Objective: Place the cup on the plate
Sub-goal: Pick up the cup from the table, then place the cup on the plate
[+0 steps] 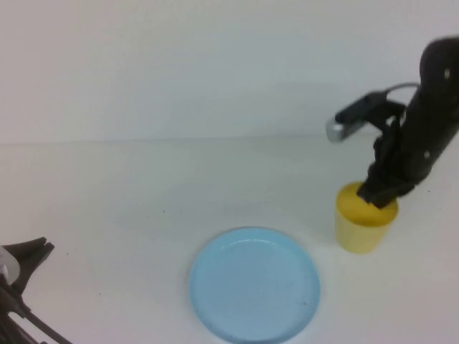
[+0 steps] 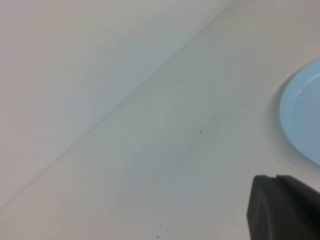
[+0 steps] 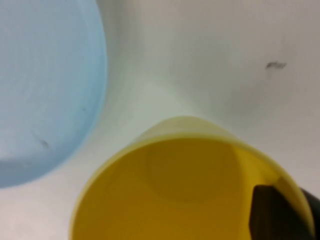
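Note:
Next, I set the yellow cup down upright with my right gripper in the middle of the light blue plate [image 1: 252, 294].
My right gripper holds the yellow cup [image 1: 364, 228] upright just above the white table, just right of the light blue plate [image 1: 254, 283], apart from it. My right gripper [image 1: 379, 193] comes down on the cup's far right rim. In the right wrist view one finger [image 3: 272, 215] is inside the cup [image 3: 180, 180] and the other is outside, with the wall pinched between them; the plate [image 3: 45, 85] lies beside the cup. My left gripper [image 1: 32, 251] rests shut and empty at the table's near left, far from both. The left wrist view shows its closed tips [image 2: 276, 180] and the plate's edge [image 2: 305, 115].
The white table [image 1: 143, 193] meets a white wall at the back. A small dark speck [image 3: 274, 65] marks the table beyond the cup. The right wrist camera [image 1: 351, 120] sticks out above the cup.

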